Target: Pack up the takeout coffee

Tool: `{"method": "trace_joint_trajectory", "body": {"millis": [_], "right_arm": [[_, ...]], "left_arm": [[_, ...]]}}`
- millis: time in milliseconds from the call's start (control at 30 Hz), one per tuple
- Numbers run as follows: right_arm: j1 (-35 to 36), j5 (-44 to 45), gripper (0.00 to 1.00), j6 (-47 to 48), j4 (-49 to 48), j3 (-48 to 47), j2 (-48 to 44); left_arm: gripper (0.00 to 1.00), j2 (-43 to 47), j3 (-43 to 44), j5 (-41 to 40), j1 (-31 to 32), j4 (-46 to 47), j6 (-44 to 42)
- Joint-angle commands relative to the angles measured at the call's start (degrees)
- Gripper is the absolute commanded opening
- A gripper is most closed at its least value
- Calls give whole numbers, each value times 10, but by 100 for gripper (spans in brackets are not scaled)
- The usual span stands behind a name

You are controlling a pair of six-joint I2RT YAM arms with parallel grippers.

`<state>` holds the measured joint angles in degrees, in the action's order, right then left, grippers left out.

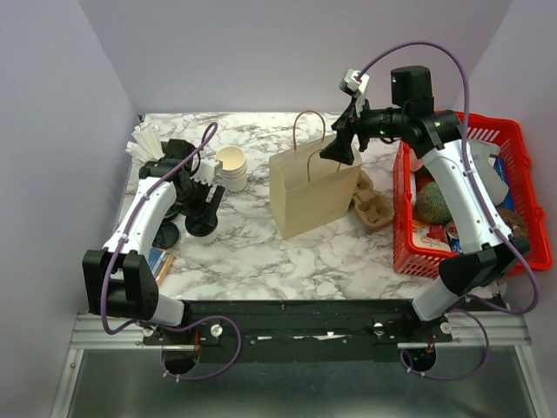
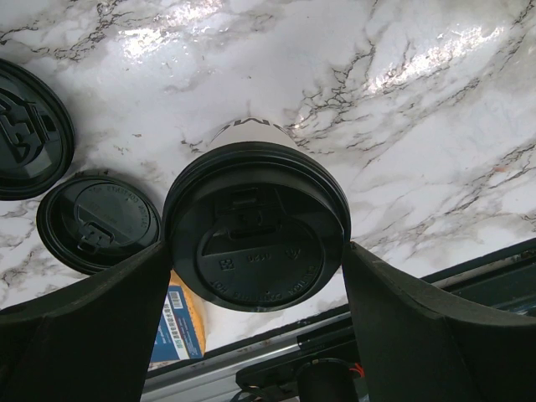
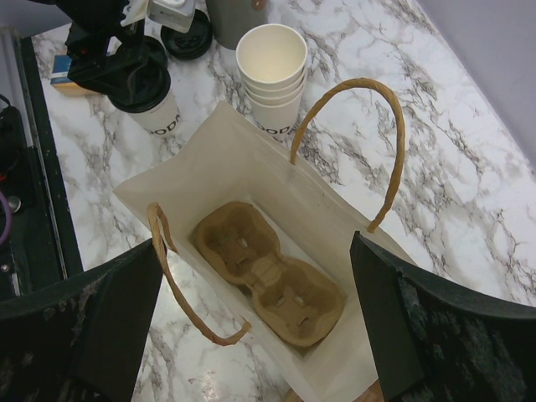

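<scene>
The robot's right gripper will close on the far rim (image 1: pixel 325 138) (image 3: pixel 371 230) of the brown paper bag, at the end of the far handle that is nearer the red basket.
The takeout coffee (image 2: pixel 255 226), a white paper cup with a black lid, stands on the marble table at the left (image 1: pixel 202 225); it also shows in the right wrist view (image 3: pixel 152 99). My left gripper (image 2: pixel 258 251) has a finger on each side of its lid and is still open around it. The open brown paper bag (image 1: pixel 309 193) stands upright at the table's middle, with a cardboard cup carrier (image 3: pixel 268 272) on its bottom. My right gripper (image 3: pixel 255 243) hovers wide open and empty above the bag's mouth (image 1: pixel 341 146).
Two loose black lids (image 2: pixel 99 222) lie beside the coffee. A stack of lidless white cups (image 1: pixel 231 167) stands behind it. A second cardboard carrier (image 1: pixel 372 207) lies right of the bag. A red basket (image 1: pixel 522 148) of groceries fills the right side.
</scene>
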<state>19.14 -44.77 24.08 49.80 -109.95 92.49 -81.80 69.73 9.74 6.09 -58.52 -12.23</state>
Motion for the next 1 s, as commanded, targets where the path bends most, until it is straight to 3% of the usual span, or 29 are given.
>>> {"method": "trace_joint_trajectory", "body": {"millis": [0,733,967], "right_arm": [[2,1,100,9,-1,-1,9],[1,2,100,9,-1,-3,8],[2,6,100,7,4,-11,2]], "left_arm": [[89,-10,-11,-22,3,10,4],[88,-12,-19,-30,8,18,4],[79,-6,-11,-16,9,0,-3]]}}
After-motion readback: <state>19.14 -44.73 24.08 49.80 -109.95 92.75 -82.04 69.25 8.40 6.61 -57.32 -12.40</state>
